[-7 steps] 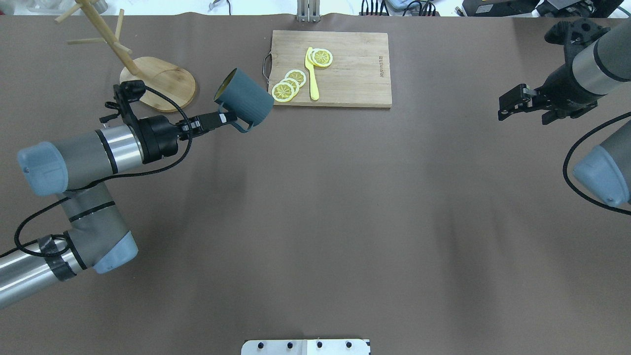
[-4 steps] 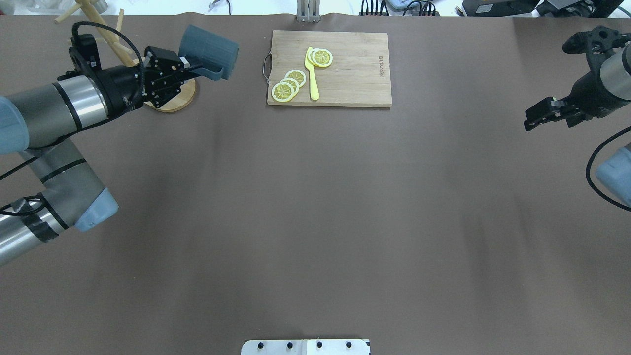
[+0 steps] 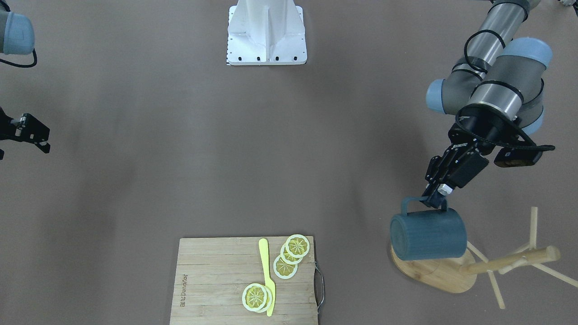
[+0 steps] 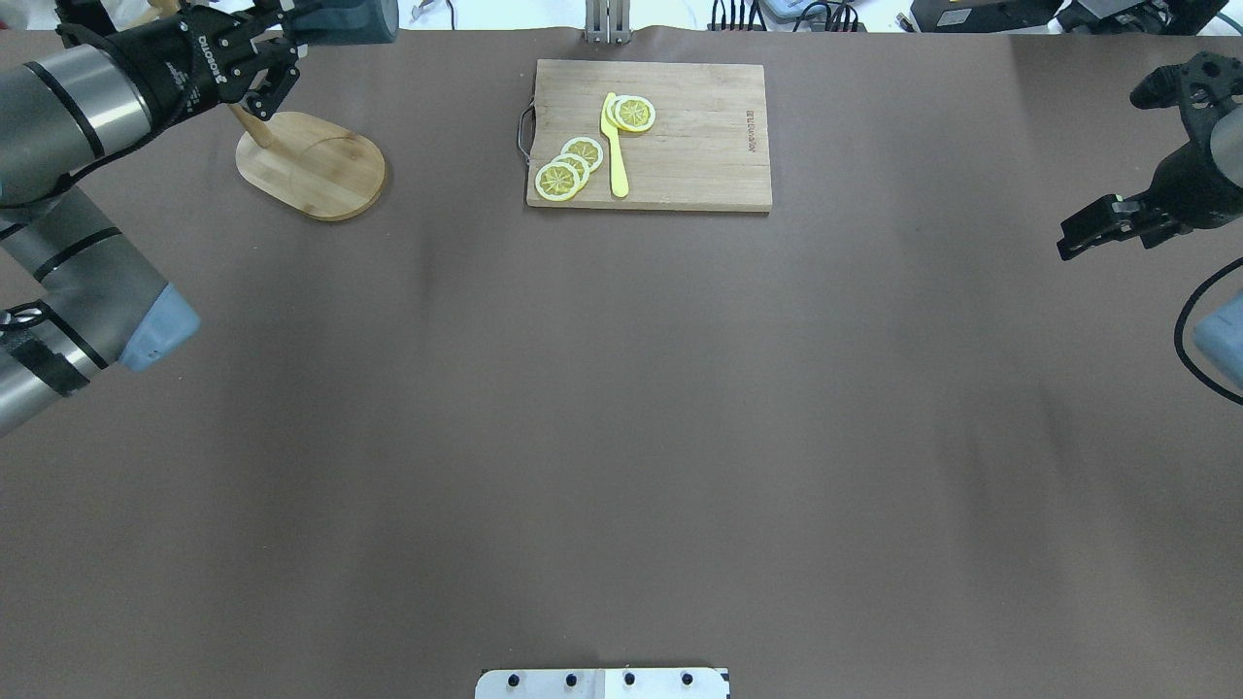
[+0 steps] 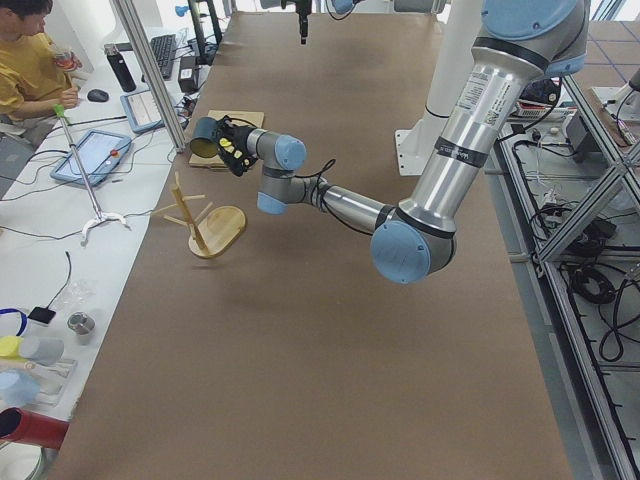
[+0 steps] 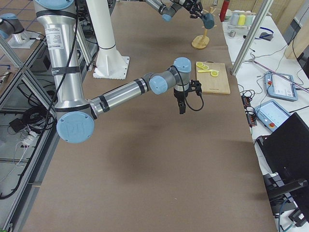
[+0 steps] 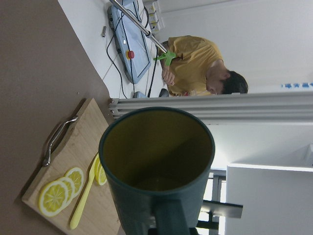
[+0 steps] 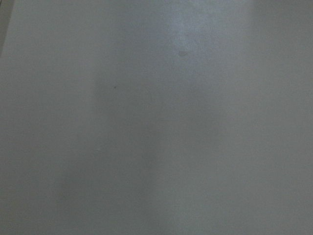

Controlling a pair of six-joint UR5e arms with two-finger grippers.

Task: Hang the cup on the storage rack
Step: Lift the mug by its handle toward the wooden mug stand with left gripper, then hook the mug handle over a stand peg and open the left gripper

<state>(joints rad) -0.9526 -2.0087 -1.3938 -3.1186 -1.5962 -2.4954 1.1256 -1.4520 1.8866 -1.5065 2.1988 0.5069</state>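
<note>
Next, I release the cup from my left gripper on the peg at the far side of the storage rack's post [image 3: 504,278].
The dark blue-grey cup [image 3: 428,234] hangs by its loop handle from my left gripper [image 3: 437,198], which is shut on the handle. The cup lies on its side in the air, above the oval base of the bamboo storage rack [image 3: 510,262] and beside its post and pegs. The left wrist view looks into the cup's yellowish-green inside [image 7: 156,161]. In the overhead view the cup [image 4: 350,19] and left gripper [image 4: 291,24] are at the top edge, above the rack base [image 4: 311,165]. My right gripper [image 4: 1088,228] is open and empty at the far right.
A bamboo cutting board [image 4: 699,146] with a metal handle holds lemon slices [image 4: 568,165] and a yellow knife [image 4: 614,146] at the table's far middle. An operator in yellow [image 5: 30,60] sits beyond the far edge. The robot's white base [image 3: 266,31] stands at the near side.
My left arm has carried the cup up and to the far left, from beside the board to over the rack. My right arm has drawn back toward the right edge.
</note>
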